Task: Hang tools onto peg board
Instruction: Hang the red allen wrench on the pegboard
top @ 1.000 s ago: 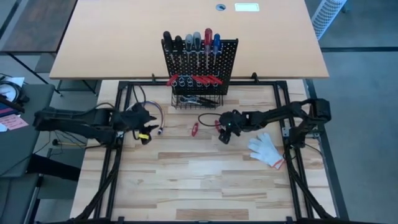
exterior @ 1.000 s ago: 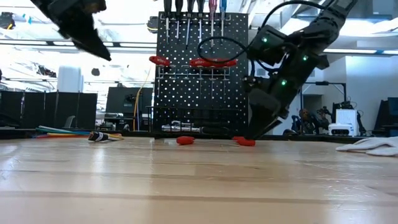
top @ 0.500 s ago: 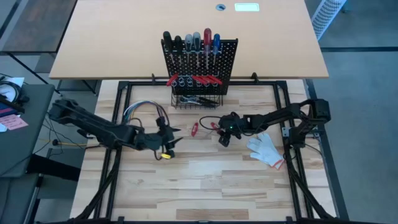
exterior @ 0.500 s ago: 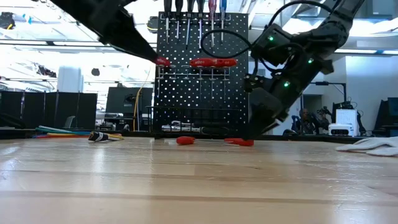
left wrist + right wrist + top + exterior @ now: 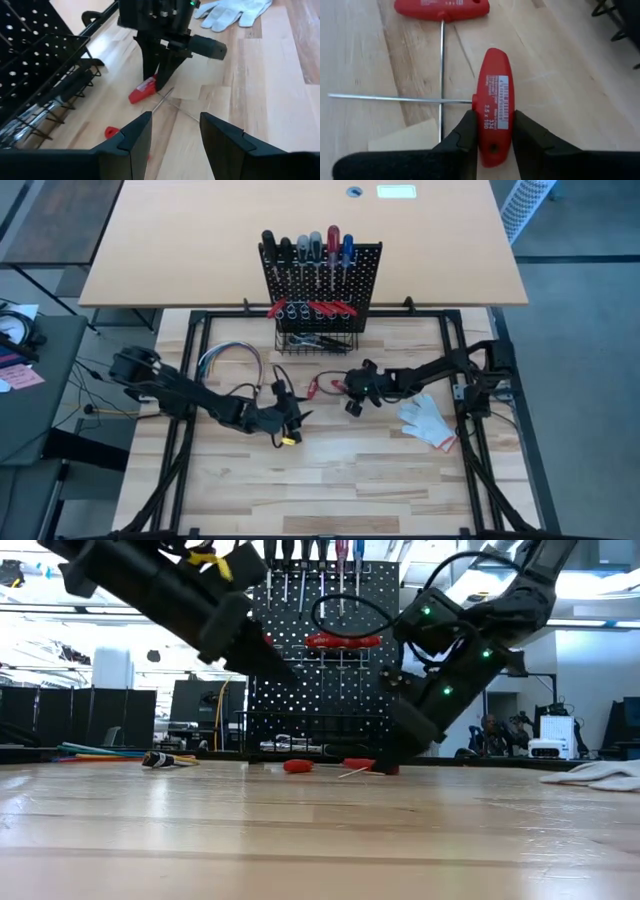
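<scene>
My right gripper should release the red T-handled key over the bare wood at my left gripper's fingertips (image 5: 321, 430). That key is now in front of the peg board.
The black peg board (image 5: 322, 280) stands at the far middle with screwdrivers and red-handled tools hung on it and a wire basket (image 5: 318, 340) at its base. Two red T-handled keys lie in front of it: one (image 5: 313, 387) free on the table, the other (image 5: 493, 112) between my right gripper's (image 5: 350, 392) fingers. Their thin shafts cross in the right wrist view. My left gripper (image 5: 298, 418) is open and empty, hovering left of and nearer than the keys, and its fingers (image 5: 135, 137) point toward them. My right gripper pinches the red T-handle between its two fingers, on the handle's two long sides (image 5: 482, 131) at the end nearer the wrist. The fingers slant down from the table's right and lie along the handle. The shaft (image 5: 395, 98) sticks out sideways, about level, low at the tabletop (image 5: 350, 772).
A white glove (image 5: 428, 418) lies at the right, beside my right arm. A bundle of coloured wires (image 5: 230, 358) lies at the left. The basket holds more tools. Bare wood stretches toward the near edge (image 5: 330, 490).
My left arm has swung out from the left side toward the table's right and near edge and now hovers close to the keys. My right gripper has gone a little toward the table's left with the red key, whose shaft now shows ahead of it.
</scene>
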